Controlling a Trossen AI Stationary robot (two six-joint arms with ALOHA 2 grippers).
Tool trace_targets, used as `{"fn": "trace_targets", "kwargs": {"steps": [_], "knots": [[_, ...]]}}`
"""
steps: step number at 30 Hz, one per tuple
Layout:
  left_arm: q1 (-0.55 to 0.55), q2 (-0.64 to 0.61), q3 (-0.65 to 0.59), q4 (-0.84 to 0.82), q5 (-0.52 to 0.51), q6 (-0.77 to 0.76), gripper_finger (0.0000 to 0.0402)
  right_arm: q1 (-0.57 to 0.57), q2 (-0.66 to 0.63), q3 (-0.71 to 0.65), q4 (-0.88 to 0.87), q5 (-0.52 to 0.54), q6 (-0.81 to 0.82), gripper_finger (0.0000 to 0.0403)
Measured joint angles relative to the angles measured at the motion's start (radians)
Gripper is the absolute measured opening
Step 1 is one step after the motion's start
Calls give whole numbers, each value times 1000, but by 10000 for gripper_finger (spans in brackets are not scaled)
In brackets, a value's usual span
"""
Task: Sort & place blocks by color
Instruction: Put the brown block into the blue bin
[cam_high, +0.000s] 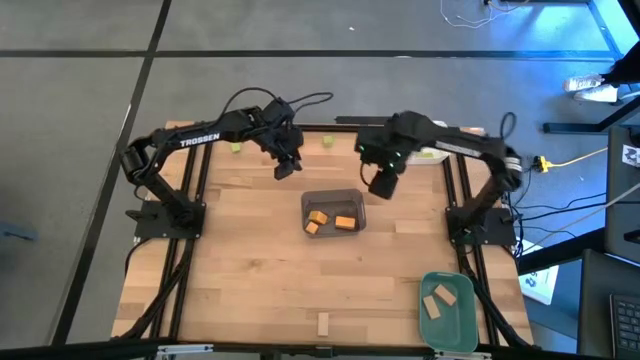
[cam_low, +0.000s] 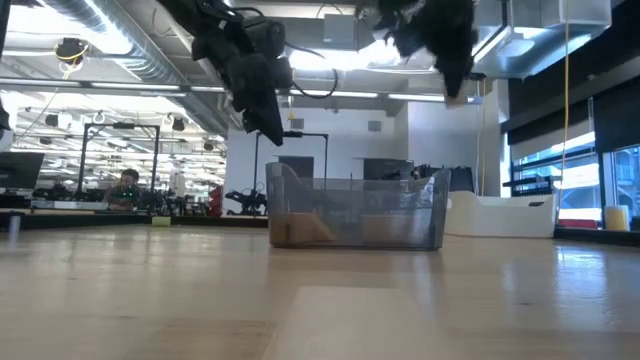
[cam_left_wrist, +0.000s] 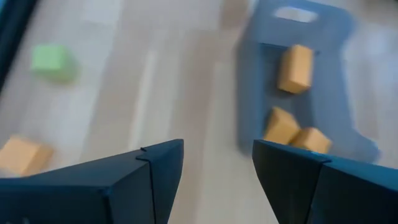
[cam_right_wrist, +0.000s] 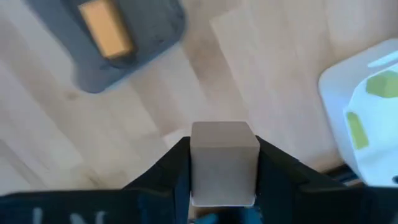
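Observation:
The tan cube, now above the table between the trays, will be let go by my right gripper in the bare near end of the green tray (cam_high: 454, 333).
My right gripper (cam_right_wrist: 224, 163) hangs above the table between the grey tray (cam_high: 350, 199) and the white tray (cam_right_wrist: 373, 81), shut on a plain tan cube (cam_right_wrist: 224, 149). The grey tray holds three orange blocks (cam_high: 345, 222). Light green blocks (cam_right_wrist: 357, 130) lie in the white tray. My left gripper (cam_left_wrist: 217, 165) stands open, with nothing between its fingers, above the wood to the far left of the grey tray (cam_left_wrist: 298, 74). A green block (cam_left_wrist: 53, 61) and an orange block (cam_left_wrist: 22, 154) lie loose on the table beyond it. My right gripper pinches the tan cube between its two fingers, one on each of two opposite sides (cam_right_wrist: 196, 168). The fingers point down from above. The cube sits square between them, lifted clear of the table.
A green tray (cam_high: 460, 318) with two tan blocks stands at the near right corner. A tan bar (cam_high: 323, 322) lies near the table's front edge. Two green blocks (cam_high: 237, 148) (cam_high: 327, 140) lie along the far edge. Bare wood lies to the near left.

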Motion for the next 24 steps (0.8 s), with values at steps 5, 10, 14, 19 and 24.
{"fn": "trace_targets", "kwargs": {"steps": [5,10,14,19,24], "knots": [[-39,0,0,0,125,53,186,156,-133,-75,11,-92,247,128],[-86,0,0,-8,196,100,186,332,-254,-232,7,-243,590,128],[-113,0,0,-8,197,124,186,504,-319,-382,11,-393,893,128],[-133,0,0,-7,200,146,186,710,-337,-507,163,-612,1160,128],[-138,-1,0,-8,204,145,186,868,-337,-640,460,-744,1396,128]]}}
